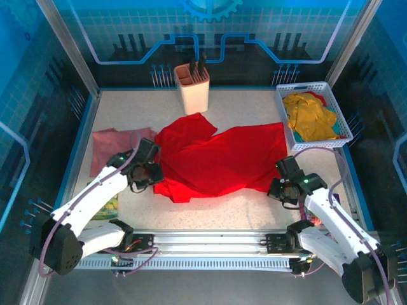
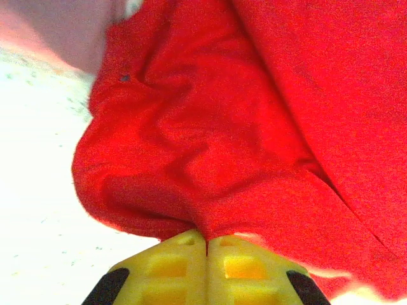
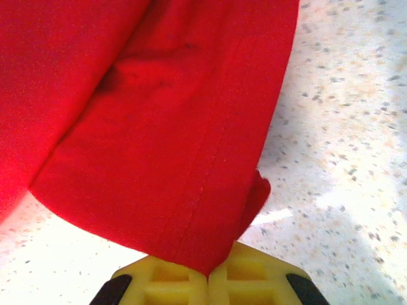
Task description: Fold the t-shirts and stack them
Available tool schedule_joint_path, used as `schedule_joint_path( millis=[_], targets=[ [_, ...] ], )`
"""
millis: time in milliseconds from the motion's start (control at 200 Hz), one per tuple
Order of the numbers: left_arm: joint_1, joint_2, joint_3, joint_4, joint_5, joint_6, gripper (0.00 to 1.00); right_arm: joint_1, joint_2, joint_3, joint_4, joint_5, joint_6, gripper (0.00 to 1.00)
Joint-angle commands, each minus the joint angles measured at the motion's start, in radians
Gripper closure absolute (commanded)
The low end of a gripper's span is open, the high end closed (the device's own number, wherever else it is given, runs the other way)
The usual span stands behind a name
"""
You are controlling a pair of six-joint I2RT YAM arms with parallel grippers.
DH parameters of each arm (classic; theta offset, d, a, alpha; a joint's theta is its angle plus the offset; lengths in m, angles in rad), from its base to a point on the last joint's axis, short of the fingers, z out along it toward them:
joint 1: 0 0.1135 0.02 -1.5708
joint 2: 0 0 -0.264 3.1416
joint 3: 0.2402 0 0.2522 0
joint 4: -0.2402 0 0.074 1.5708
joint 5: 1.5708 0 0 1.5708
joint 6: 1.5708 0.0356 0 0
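The red t-shirt's crumpled end has a bunched fold held in my left gripper, so next I open it, take the cloth further back (image 1: 169,164) and draw it toward the front.
A bright red t-shirt (image 1: 213,159) lies spread and rumpled across the middle of the table. My left gripper (image 1: 154,170) is at its left edge, and its yellow jaws (image 2: 207,244) are shut on a bunched fold of the red t-shirt (image 2: 210,140). My right gripper (image 1: 278,187) is at the shirt's lower right corner, shut (image 3: 208,274) on the hemmed corner of the red t-shirt (image 3: 159,146). A dusty pink t-shirt (image 1: 108,145) lies flat at the left, beside the left arm. Yellow t-shirts (image 1: 310,115) are heaped in the white basket (image 1: 284,111) at the back right.
A cream holder (image 1: 192,88) with dark utensils stands at the back centre, just behind the red shirt. A colourful packet (image 1: 109,207) lies under the left arm near the front rail. Blue walls enclose the speckled tabletop (image 1: 222,206).
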State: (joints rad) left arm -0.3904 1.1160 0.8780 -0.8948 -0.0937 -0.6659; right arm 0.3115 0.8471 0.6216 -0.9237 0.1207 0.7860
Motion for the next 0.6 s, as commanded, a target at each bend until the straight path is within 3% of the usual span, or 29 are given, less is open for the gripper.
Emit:
schedule_joint_path(
  millis=[0, 120, 350, 595],
  targets=[
    [0.054, -0.028, 0.085, -0.177, -0.015, 0.093, 1.00, -0.058, -0.111, 0.086, -0.158, 0.000, 0.041, 1.00],
    [0.103, -0.015, 0.139, -0.231, -0.023, 0.147, 1.00, -0.153, -0.198, 0.179, -0.242, 0.002, 0.013, 1.00],
    [0.173, 0.012, 0.161, -0.231, 0.017, 0.196, 0.99, -0.286, -0.196, 0.225, -0.307, -0.011, -0.071, 1.00],
    [0.173, 0.066, 0.063, -0.144, 0.056, 0.185, 0.95, -0.312, -0.169, 0.166, -0.243, -0.031, -0.068, 0.99]
  ],
)
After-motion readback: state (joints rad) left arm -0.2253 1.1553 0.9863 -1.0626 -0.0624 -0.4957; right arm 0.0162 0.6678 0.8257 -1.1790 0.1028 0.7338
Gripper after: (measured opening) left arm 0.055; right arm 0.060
